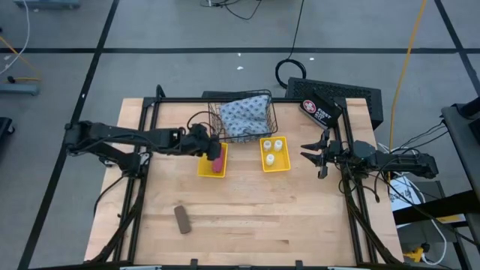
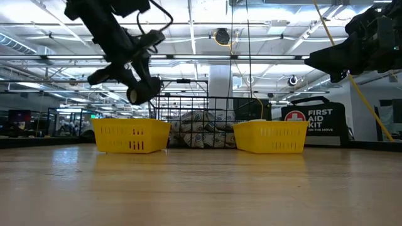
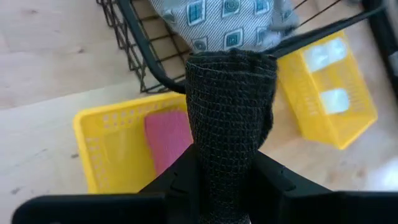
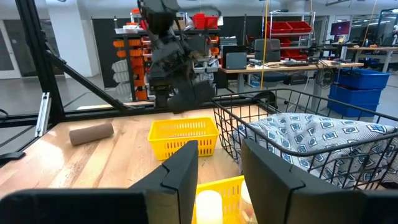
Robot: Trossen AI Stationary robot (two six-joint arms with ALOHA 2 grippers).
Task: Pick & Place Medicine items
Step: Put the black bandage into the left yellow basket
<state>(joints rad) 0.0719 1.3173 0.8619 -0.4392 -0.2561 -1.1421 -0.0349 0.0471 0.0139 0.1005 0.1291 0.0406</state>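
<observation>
Next, I let go of the black piece with my left gripper in the yellow tray (image 1: 207,160) (image 3: 127,149), next to the pink piece.
My left gripper (image 1: 213,144) hangs over the left yellow tray (image 1: 204,169), shut on the black oblong piece (image 3: 230,99). The pink piece (image 3: 166,142) lies inside that tray. Three white bottles (image 1: 270,159) stand in the right yellow tray (image 1: 285,165). The blue-grey patterned pouch (image 1: 244,115) lies in the dark wire basket (image 1: 268,97). The brown piece (image 1: 181,218) rests on its side on the bare table, toward the near left. My right gripper (image 1: 316,155) waits open to the right of the bottle tray, above the table. My left gripper pinches the black piece between its two fingers (image 3: 181,174), at the piece's rear end (image 3: 229,167). The rest of the piece sticks out past the fingertips. It is lifted clear, above the left tray (image 2: 132,135), with the arm slanting down from the table's left.
A black first aid kit case (image 1: 324,111) sits at the far right corner, to the right of the basket. A dark metal frame (image 1: 142,161) runs along the table's left and right sides. Open wood (image 1: 262,217) spreads across the near half. Cables lie on the floor beyond the far edge.
</observation>
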